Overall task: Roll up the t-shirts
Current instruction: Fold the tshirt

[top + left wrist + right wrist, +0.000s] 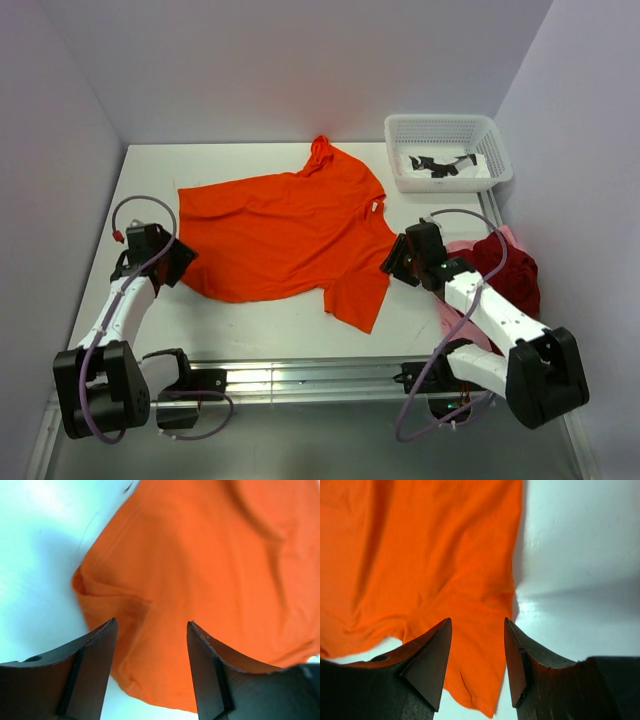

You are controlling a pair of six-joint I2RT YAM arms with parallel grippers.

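Note:
The front sleeve's hem corner (370, 331) (491, 715) nearest the metal rail on the orange t-shirt is the next place for my right gripper to go and close.
An orange t-shirt (290, 230) lies spread flat across the table, collar toward the right rear, one sleeve pointing at the back wall and the other at the front. My left gripper (178, 262) hangs over its left hem corner. In the left wrist view its jaws (151, 625) stand open with orange cloth (210, 555) below and nothing pinched. My right gripper (393, 262) is at the shirt's right edge near the front sleeve. It is open (477, 622) above the sleeve (480, 670). A dark red t-shirt (512, 272) and a pale pink one (452, 312) are heaped under the right arm.
A white mesh basket (400, 135) holding black-and-white items stands at the back right corner. Walls close in the table on the left, back and right. A metal rail (300, 378) with both arm bases runs along the near edge.

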